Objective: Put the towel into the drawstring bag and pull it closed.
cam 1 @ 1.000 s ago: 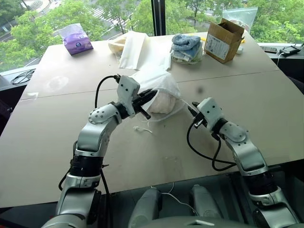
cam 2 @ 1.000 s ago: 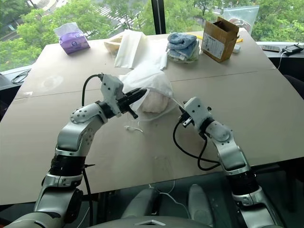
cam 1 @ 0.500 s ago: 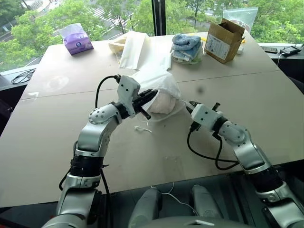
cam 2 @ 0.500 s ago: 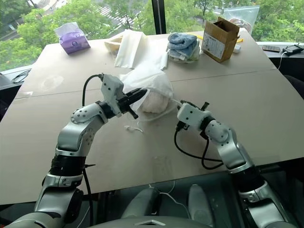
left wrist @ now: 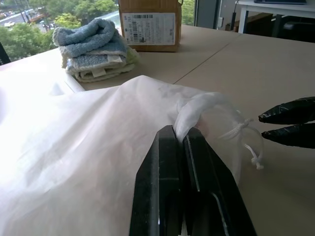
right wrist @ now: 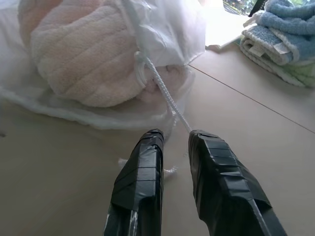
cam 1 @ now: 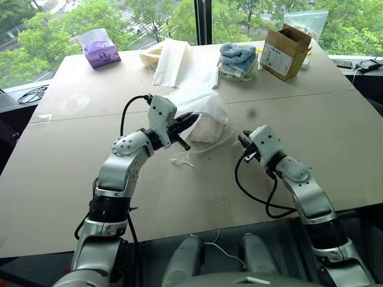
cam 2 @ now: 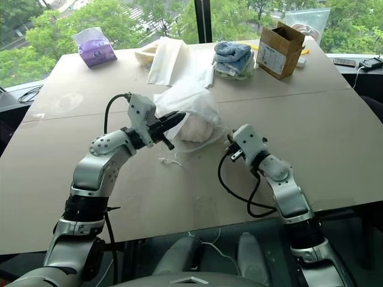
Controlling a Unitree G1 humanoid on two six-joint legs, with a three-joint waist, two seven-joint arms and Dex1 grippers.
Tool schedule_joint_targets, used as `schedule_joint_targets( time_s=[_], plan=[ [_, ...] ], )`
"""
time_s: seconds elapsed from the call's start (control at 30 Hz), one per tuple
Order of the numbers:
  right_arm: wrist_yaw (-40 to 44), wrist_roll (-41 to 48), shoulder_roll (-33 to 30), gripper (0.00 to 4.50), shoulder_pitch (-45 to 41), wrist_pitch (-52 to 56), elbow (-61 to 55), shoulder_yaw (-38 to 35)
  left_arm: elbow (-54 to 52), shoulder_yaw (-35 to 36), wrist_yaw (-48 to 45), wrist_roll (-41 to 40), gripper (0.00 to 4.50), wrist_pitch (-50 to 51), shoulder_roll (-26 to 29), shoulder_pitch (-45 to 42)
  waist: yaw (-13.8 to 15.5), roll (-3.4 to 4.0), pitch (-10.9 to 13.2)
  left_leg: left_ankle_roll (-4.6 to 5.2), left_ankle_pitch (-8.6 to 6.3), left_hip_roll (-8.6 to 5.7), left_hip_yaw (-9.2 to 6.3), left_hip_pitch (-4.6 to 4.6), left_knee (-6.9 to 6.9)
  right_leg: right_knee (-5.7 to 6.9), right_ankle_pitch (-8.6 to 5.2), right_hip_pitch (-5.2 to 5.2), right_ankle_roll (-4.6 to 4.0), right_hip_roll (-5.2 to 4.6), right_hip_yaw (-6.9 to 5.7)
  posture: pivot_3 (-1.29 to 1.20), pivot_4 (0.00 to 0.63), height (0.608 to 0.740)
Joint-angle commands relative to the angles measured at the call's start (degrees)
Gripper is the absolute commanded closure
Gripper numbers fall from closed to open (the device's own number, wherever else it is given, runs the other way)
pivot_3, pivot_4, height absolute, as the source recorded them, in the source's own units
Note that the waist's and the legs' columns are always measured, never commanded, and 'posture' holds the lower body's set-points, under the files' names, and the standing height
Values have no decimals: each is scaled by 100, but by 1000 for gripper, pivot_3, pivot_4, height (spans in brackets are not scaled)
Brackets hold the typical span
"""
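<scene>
The white cord meets my right gripper's fingertip, and its knotted end hangs below the narrow gap. So I should open my right gripper wider and close it around both cord pieces [right wrist: 173,116].
The drawstring bag [cam 1: 200,101] lies in the middle of the table, thin and white, with the beige-pink towel [right wrist: 83,54] showing through its see-through fabric. My left gripper [cam 1: 192,116] is shut on a gathered fold of the bag's fabric [left wrist: 197,105] at its near left side. My right gripper [right wrist: 174,137] hovers low over the table just right of the bag, open by a narrow gap. A white cord [right wrist: 162,91] runs straight from the bag's mouth into that gap. A second loose cord [cam 1: 179,161] lies on the table below the bag.
At the table's far side stand a purple tissue pack [cam 1: 100,48], folded cream sheets [cam 1: 170,60], stacked blue and white towels [cam 1: 236,58] and a cardboard box [cam 1: 286,49]. Bare tabletop [cam 1: 335,137] stretches right of my right arm.
The right wrist was rolled to one side half a second ago and has turned back, its fingertips staying by the cord. The left gripper and the bag have not moved.
</scene>
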Motion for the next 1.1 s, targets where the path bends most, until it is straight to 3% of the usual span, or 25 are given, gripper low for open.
schedule_joint_targets(
  time_s=[0.03, 0.13, 0.17, 0.23, 0.27, 0.37, 0.7, 0.97, 1.03, 1.1],
  plan=[
    [-136, 242, 239, 3517, -34, 348, -159, -164, -59, 56, -18, 35, 4500, -128, 20, -91, -2, 0, 0, 0, 0, 0, 0, 0, 0, 0, 0, 0, 0, 0, 1, 0, 150, 740],
    [-105, 427, 377, 3517, -66, 635, -205, -218, -29, 52, -22, 43, 4500, -136, 15, -114, 2, 0, 0, 0, 0, 0, 0, 0, 0, 0, 0, 0, 0, -1, 1, 0, 150, 740],
    [-112, 501, 434, 3286, -71, 759, -222, -249, -23, 52, -23, 46, 4500, -139, 15, -118, 4, 0, 0, 0, 0, 0, 0, 0, 0, 0, 0, 0, 0, -1, 1, 0, 150, 740],
    [-178, 616, 542, 2738, -81, 907, -250, -323, -21, 55, -27, 53, 4500, -144, 18, -119, 1, 0, 0, 0, 0, -1, 0, 0, 0, 0, 0, 1, 0, -1, 1, 0, 150, 740],
    [-217, 637, 574, 2131, -83, 934, -260, -347, -22, 63, -30, 54, 4500, -144, 20, -118, 1, 0, 0, 0, 0, 0, 0, 0, 0, 0, 0, 0, 0, -1, 0, 0, 150, 740],
    [-275, 721, 641, 997, -93, 1029, -285, -394, -25, 75, -32, 59, 4500, -147, 21, -111, 1, 0, 0, 0, 0, 0, 0, 0, 0, 0, 0, 0, 0, -1, 0, 0, 150, 740],
    [-688, 565, 855, 997, -498, 632, 749, -384, 10, 57, -25, 75, 4500, -176, -9, -136, -7, 0, 0, 0, 0, 0, 0, 0, -1, 1, 0, 0, 0, -1, 0, 0, 150, 740],
    [-919, 522, 882, 3511, -454, 171, 1042, -506, -39, 88, -17, 65, 4500, -129, 19, -115, -9, 0, 0, 0, 0, -1, 1, 0, -1, 1, 0, 0, 0, -1, 1, 0, 150, 740],
    [-1008, 506, 892, 4435, -427, 75, 1040, -552, -41, 87, -22, 69, 4500, -123, 15, -115, -9, 0, 0, 0, 0, -1, 0, 0, -1, 1, 0, 0, 0, -1, 1, 0, 150, 740],
    [-1138, 475, 906, 4435, -424, -27, 1026, -637, -42, 88, -30, 71, 4500, -121, 17, -113, -8, 1, 0, 0, 0, -1, 0, 0, -1, 1, 0, 0, 0, -1, 0, 0, 150, 740]
  ],
)
